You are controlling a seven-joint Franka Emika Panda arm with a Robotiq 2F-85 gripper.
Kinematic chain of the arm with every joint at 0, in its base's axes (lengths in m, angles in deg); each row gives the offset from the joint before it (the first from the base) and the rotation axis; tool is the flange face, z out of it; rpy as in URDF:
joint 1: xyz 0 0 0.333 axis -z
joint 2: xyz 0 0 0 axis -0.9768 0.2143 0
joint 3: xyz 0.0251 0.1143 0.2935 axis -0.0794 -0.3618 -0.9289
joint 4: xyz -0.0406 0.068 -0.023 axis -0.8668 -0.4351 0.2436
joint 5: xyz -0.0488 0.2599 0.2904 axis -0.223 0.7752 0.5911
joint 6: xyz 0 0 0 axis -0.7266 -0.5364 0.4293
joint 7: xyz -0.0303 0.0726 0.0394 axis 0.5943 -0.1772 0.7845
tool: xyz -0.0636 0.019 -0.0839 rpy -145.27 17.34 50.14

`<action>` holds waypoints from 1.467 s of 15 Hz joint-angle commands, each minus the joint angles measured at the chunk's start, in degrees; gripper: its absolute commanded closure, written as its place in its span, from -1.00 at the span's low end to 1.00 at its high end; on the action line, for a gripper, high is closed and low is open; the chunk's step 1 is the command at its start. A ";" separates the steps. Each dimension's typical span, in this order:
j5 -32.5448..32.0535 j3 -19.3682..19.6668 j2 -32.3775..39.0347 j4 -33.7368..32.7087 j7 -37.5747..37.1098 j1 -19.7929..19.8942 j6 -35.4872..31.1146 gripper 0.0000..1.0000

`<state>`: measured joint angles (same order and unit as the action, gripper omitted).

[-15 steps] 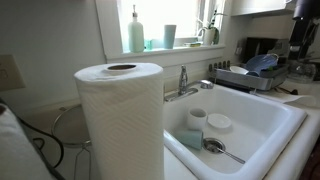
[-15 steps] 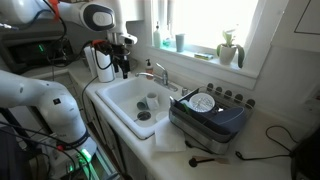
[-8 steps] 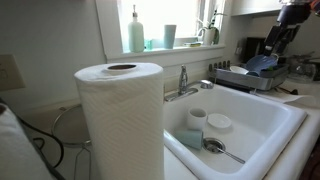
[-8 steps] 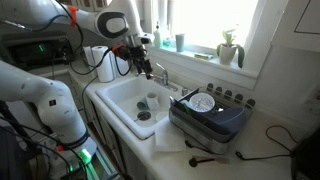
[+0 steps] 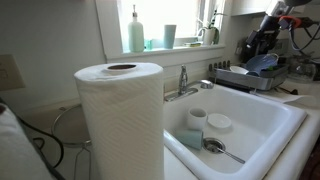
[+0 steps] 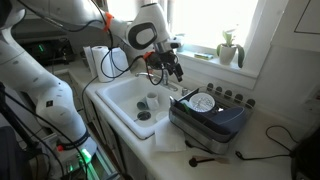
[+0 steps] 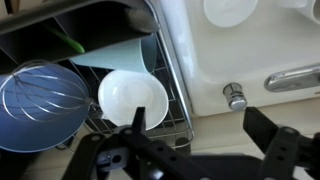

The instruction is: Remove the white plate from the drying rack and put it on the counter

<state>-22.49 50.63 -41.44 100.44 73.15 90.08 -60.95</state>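
Observation:
Next, my gripper needs to go to the white plate's edge point(image 5: 234, 69) point(image 7: 154, 126), on the side facing away from the pale teal dish, and close there.
The white plate point(image 7: 133, 97) lies in the dark wire drying rack point(image 7: 172, 85), beside a blue bowl point(image 7: 40, 100) that holds a whisk. In an exterior view the white plate point(image 6: 203, 102) lies on top of the rack point(image 6: 212, 122), to the right of the sink. My gripper point(image 7: 200, 125) is open and empty. One finger hangs over the white plate's edge and the other over the off-white counter point(image 7: 210, 65). In both exterior views the gripper point(image 6: 172, 68) point(image 5: 262, 40) hovers above the rack's sink-side end, clear of the white plate.
The white sink basin point(image 6: 130, 100) holds cups and a plate. A faucet point(image 7: 295, 78) and a round knob point(image 7: 235, 95) stand near the rack. A pale teal dish point(image 7: 115, 55) leans in the rack. A paper towel roll point(image 5: 120, 120) blocks the foreground. A spoon point(image 6: 205, 158) lies on the counter point(image 6: 265, 150).
The arm has moved sideways and now holds the gripper above the drying rack. The white plate and rack have not moved.

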 commanded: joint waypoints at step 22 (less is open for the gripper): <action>-6.65 8.74 34.84 -22.61 -36.04 -6.85 -9.04 -0.65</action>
<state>-25.76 57.02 -8.08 79.38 42.75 85.35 -71.43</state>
